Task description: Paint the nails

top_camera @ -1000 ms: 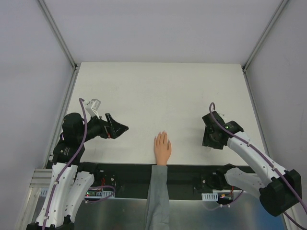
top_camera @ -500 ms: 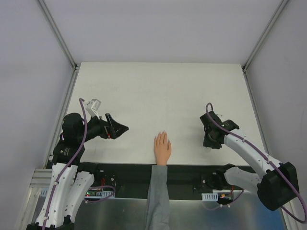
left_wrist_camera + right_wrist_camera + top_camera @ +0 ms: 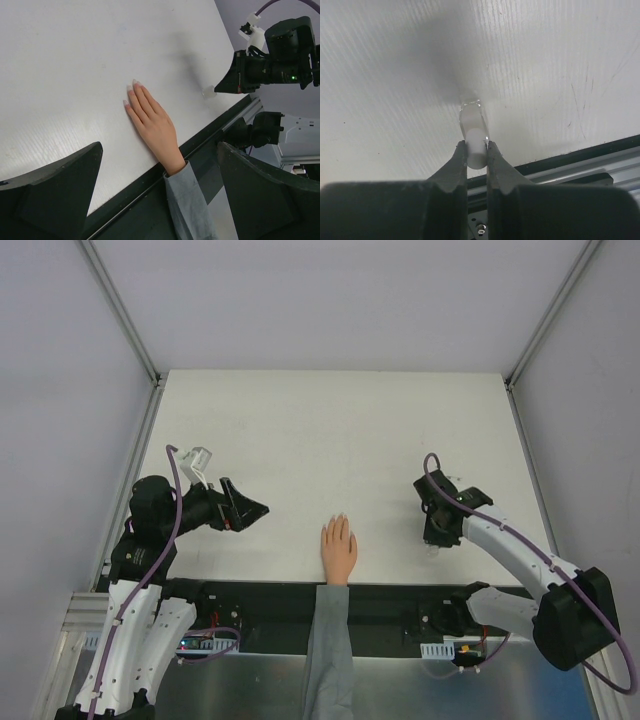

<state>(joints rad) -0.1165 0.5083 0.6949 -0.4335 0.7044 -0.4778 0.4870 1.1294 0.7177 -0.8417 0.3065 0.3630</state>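
Note:
Next, the left gripper takes hold of the clear bottle's body (image 3: 208, 92), below the white cap that the right gripper holds.
A small peach hand (image 3: 338, 550) with a grey sleeve (image 3: 327, 650) lies flat at the table's near edge, fingers pointing away. Its pale nails (image 3: 133, 85) show at the fingertips. To its right stands a small clear bottle (image 3: 471, 114) with a white cap (image 3: 476, 147). My right gripper (image 3: 475, 146) is shut on that cap, the bottle's base resting on the table. The same bottle (image 3: 208, 92) shows small under the right gripper (image 3: 435, 540). Left of the hand, my left gripper (image 3: 255, 508) hangs open and holds nothing, its fingers (image 3: 60, 185) framing the hand (image 3: 152, 125).
The white table (image 3: 330, 430) runs back to grey walls with metal rails (image 3: 120, 310) at the corners. A black rail (image 3: 400, 595) borders the near edge, behind the arm bases.
The right gripper has shifted slightly left and closed its jaws on the bottle's white cap. The left arm and the hand have not moved.

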